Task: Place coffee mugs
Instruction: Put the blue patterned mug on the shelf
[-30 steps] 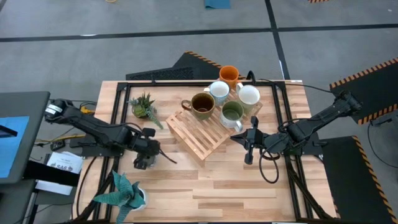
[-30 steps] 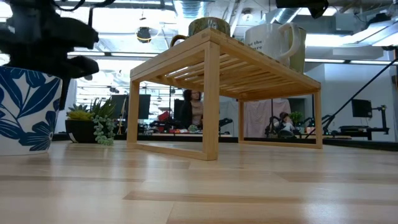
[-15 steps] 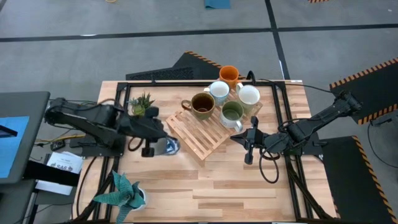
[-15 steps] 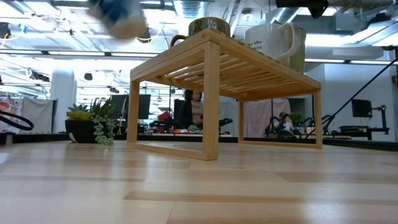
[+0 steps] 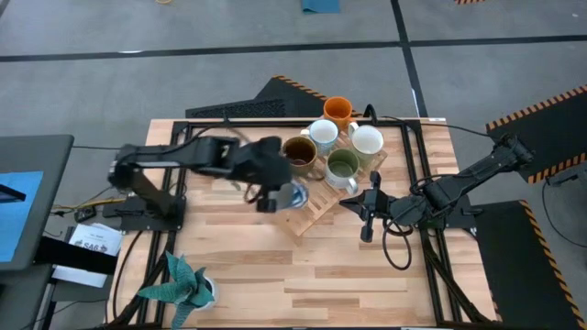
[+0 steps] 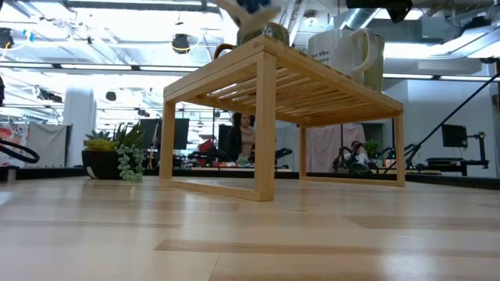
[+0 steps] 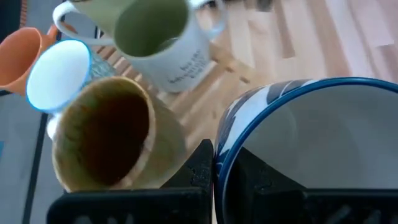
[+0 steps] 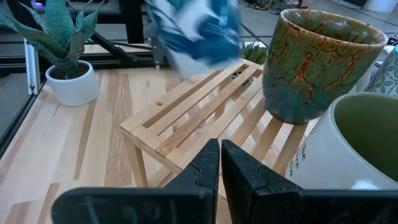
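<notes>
The blue-patterned mug, now held above the rack's near end, will go down from my left gripper on the slatted rack [image 5: 310,192] [image 7: 219,107], just in front of the brown and green mugs.
My left gripper [image 5: 278,191] is shut on a white mug with a blue leaf pattern and blue rim [image 5: 293,194], above the near left end of the slatted wood rack [image 5: 312,203]. The mug also shows in the right wrist view [image 8: 196,31] and at the top of the low view [image 6: 251,6]. On the rack's far end stand a dark brown mug [image 5: 299,154], a pale green mug [image 5: 342,166] and two white mugs [image 5: 322,135] [image 5: 367,140]. An orange mug [image 5: 337,110] stands behind them. My right gripper [image 5: 367,218] is shut and empty, right of the rack. My left gripper holds the blue-patterned mug by its rim [image 7: 219,149], one finger [image 7: 198,169] outside the wall and one finger [image 7: 252,180] inside the mug. The arm reaches in from the table's left. The mug is lifted clear, over the rack's near left end.
A snake plant in a white pot [image 5: 183,286] stands at the table's near left corner and shows in the right wrist view [image 8: 67,78]. A small leafy pot plant [image 6: 109,154] stands left of the rack. Bare wood lies along the table's near side [image 5: 348,284].
My left gripper has lifted the blue-patterned mug off the table at the left. It has carried it up and toward the right and far side, to above the rack's near left end. My right gripper has kept still.
</notes>
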Controlling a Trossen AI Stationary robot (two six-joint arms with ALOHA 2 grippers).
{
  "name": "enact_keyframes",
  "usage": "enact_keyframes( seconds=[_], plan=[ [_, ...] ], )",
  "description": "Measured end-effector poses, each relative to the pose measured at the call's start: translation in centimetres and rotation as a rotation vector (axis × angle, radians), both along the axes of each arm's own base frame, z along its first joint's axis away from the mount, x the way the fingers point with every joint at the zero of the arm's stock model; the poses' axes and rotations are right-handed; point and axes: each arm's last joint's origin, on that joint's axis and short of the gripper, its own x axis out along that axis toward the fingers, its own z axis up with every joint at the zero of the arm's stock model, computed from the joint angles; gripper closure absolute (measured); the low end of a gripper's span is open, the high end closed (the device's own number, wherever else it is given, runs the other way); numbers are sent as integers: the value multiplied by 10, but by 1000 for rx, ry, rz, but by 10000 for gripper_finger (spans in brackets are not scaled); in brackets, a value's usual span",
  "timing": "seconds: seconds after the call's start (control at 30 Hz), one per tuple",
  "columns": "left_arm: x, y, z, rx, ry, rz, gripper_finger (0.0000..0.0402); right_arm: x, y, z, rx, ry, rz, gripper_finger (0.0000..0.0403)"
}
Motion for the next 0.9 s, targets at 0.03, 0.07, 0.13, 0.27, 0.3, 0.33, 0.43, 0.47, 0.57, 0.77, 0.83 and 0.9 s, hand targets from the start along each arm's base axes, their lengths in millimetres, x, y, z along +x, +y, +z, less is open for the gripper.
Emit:
enact_keyframes(
  seconds=[0.03,0.07,0.13,0.27,0.3,0.33,0.43,0.47,0.57,0.77,0.83,0.9],
  plan=[
    [7,4,-1,4,10,5,396,0,0,0,0,0,0,359],
    [14,9,-2,6,20,8,396,0,0,0,0,0,0,359],
    [26,16,-5,15,43,17,396,0,0,0,0,0,0,359],
    [42,26,-20,-8,118,8,395,0,0,0,0,0,0,359],
    [45,26,-23,-19,127,-1,394,0,0,0,0,0,0,359],
    [48,27,-26,-30,135,-8,394,0,0,0,0,1,0,359],
    [54,26,-33,-41,154,-20,393,0,0,0,-2,3,0,359],
    [55,26,-35,-38,159,-22,392,0,0,0,-2,3,0,359],
    [58,27,-37,-21,159,-34,392,0,0,0,-3,4,0,359],
    [64,28,-42,31,163,-30,391,0,0,0,-3,4,0,359],
    [65,28,-42,37,164,-35,390,0,0,0,-3,3,0,359],
    [65,28,-42,41,162,-41,388,0,0,0,-3,4,0,359]
  ],
)
